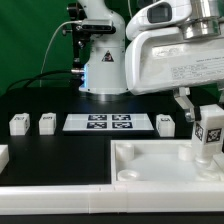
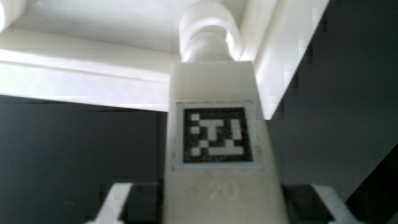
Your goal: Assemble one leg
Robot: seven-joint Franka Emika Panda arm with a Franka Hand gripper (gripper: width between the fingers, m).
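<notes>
The robot's gripper needs to lower the white leg into the large white panel's corner socket (image 1: 208, 175) (image 2: 208, 14) before releasing it. The leg is now held upright over the panel.
My gripper (image 1: 207, 112) is shut on a white leg (image 1: 208, 135) and holds it upright over the right side of the large white panel (image 1: 150, 165). The leg's lower end is above the panel's surface, near its right edge. In the wrist view the leg (image 2: 221, 120) runs between my fingers (image 2: 125, 200), its tag facing the camera and its round tip pointing at a corner socket (image 2: 217, 25) of the panel. Three more legs lie on the black table: two at the exterior view's left (image 1: 18, 124) (image 1: 47, 122) and one (image 1: 166, 123) right of the marker board.
The marker board (image 1: 108, 123) lies flat at mid-table. The arm's white base (image 1: 104, 65) stands behind it with cables. A white part's edge (image 1: 3, 155) shows at the exterior view's left border. A green backdrop closes the back.
</notes>
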